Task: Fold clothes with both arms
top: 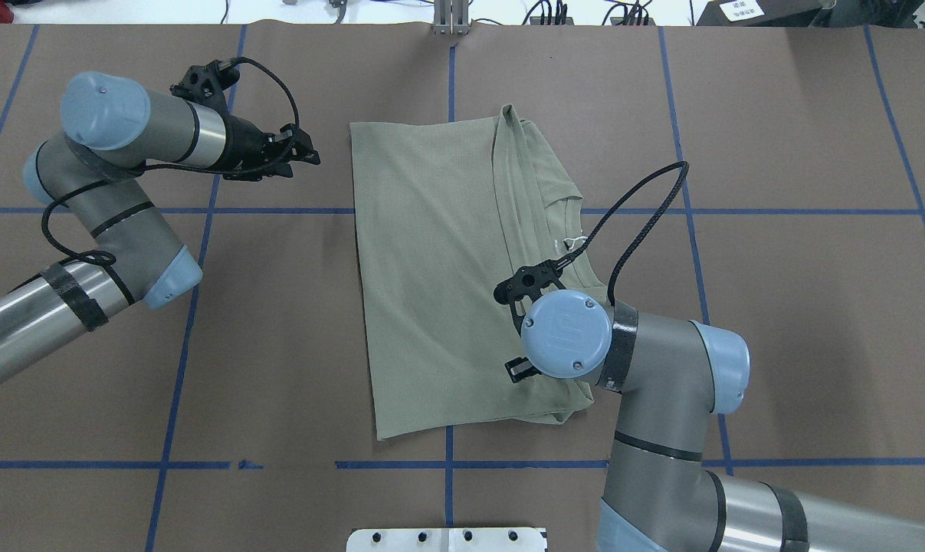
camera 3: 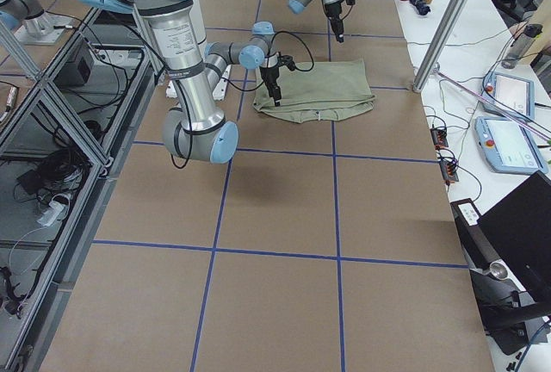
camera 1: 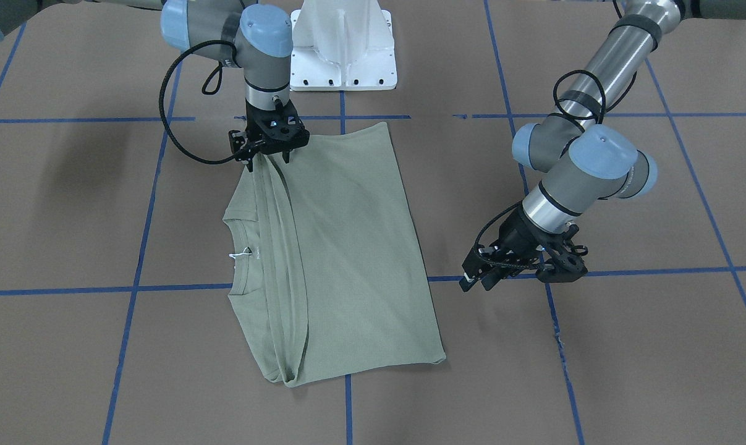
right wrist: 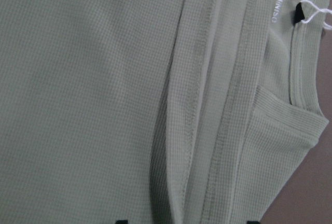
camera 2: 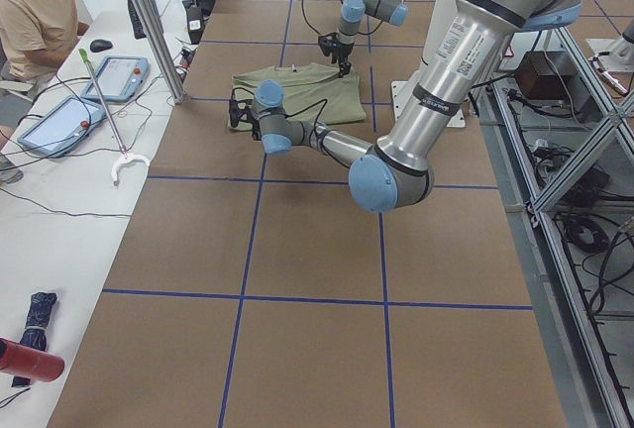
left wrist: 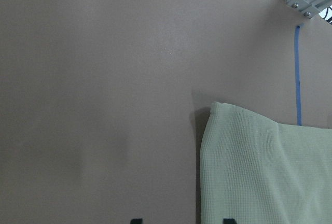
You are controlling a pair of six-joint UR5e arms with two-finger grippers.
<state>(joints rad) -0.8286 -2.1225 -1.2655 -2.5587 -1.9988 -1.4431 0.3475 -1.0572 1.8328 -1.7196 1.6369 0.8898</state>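
Note:
My right gripper is facing a loose fold that runs along the shirt beside its collar, so it should pinch the fold's near end (right wrist: 176, 203) and pull it flat toward the shirt's collar.
The sage-green shirt (camera 1: 348, 247) lies flat on the brown table, folded, with its hem edge turned back in a strip beside the collar (camera 1: 240, 253) and string tag (top: 573, 244). My right gripper (camera 1: 267, 159) is open just above the shirt's folded shoulder edge at the corner nearest the robot. Its wrist view shows the fabric (right wrist: 78, 105) close below, with the fingertips apart. In the overhead view it is partly hidden under its own wrist. My left gripper (camera 1: 481, 281) (top: 307, 151) is open and empty over bare table, a little off the shirt's hem corner (left wrist: 218, 110).
The white base pedestal (camera 1: 342, 49) stands at the table's robot side. Blue tape lines (camera 1: 131, 288) cross the table. A seated operator (camera 2: 35, 12), tablets (camera 3: 512, 92) and an aluminium post (camera 2: 149, 22) are along the far edge.

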